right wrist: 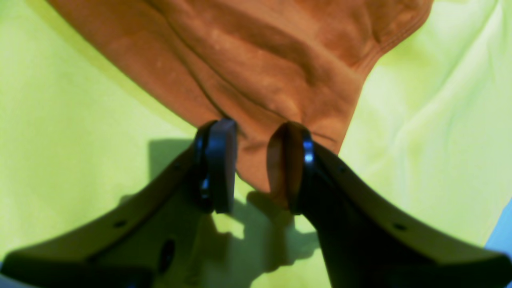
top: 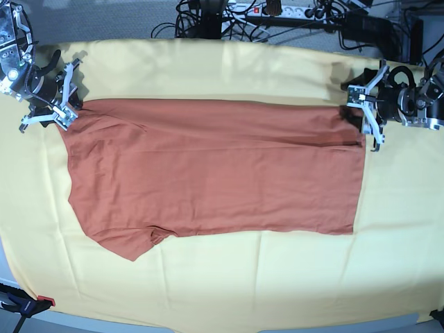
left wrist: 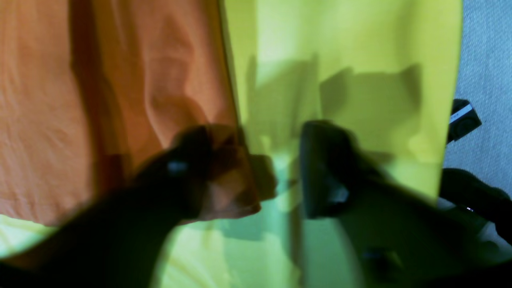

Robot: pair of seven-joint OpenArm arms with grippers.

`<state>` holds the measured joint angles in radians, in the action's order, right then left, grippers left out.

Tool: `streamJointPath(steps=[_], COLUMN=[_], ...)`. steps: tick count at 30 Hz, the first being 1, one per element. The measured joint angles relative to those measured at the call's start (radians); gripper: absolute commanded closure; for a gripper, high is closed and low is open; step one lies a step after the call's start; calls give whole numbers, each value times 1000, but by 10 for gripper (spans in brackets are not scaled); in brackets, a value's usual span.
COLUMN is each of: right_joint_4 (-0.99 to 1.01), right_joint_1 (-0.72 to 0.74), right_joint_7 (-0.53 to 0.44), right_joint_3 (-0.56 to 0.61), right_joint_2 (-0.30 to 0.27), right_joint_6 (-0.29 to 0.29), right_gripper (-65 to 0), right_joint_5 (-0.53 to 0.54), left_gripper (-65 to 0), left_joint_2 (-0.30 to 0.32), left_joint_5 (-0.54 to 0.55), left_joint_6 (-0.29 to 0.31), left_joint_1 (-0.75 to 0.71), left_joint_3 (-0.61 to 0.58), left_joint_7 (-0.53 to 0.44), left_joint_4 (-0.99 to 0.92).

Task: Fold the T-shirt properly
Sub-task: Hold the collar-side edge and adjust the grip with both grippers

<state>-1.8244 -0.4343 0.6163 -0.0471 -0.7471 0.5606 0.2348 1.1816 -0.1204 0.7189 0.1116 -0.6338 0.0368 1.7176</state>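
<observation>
The T-shirt's corner tip lies loose between the robot's right fingers, so the right gripper will close and pinch the T-shirt's near edge (right wrist: 193,119) beside the corner tip before moving the T-shirt.
The rust-orange T-shirt (top: 215,166) lies flat on the pale-yellow cloth (top: 243,277), with one sleeve pointing to the far right. My right gripper (top: 67,97) is at the shirt's near-right corner. In the right wrist view, the right gripper (right wrist: 254,160) is open with a tip of the T-shirt (right wrist: 260,60) loose between its fingers. My left gripper (top: 365,118) is at the near-left corner. The left wrist view is blurred; there the left gripper (left wrist: 260,172) stands open, one finger against a corner of the T-shirt (left wrist: 48,100), the other over yellow cloth.
Cables and power strips (top: 277,14) crowd the near edge beyond the yellow cloth. A small clamp (top: 21,302) holds the cloth at the far-right corner. Grey floor (left wrist: 488,60) shows past the cloth's edge in the left wrist view.
</observation>
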Motion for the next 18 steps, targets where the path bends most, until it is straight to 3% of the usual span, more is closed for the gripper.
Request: streamJointPath(steps=[1,2,5,10,18], right_joint_4=[0,0,5,5,5], right_joint_1=[0,2,21,58,63], right_joint_7=[0,0,32,84,84], right_joint_3=[0,0,4,5,5], right_joint_2=[0,0,3,2,-10], right_joint_6=[-11,-19,-19,2,33], right_gripper=[-219,-180,0,0,0], right_joint_5=[0,0,0,-11,-14], left_gripper=[-32,0,0,0,0], left_joint_2=[-2,-3,-5,0,38], left_joint_5=[-6,-13,-26,-47,-51], left_joint_6=[-1,-20,-76,-94,-83], left_joint_1=[0,0,-1,0,50], left_joint_3=[-1,-1,-3,-7,-19], left_joint_7=[4,7,13,32,38], left_joint_4=[0,0,2,29,74])
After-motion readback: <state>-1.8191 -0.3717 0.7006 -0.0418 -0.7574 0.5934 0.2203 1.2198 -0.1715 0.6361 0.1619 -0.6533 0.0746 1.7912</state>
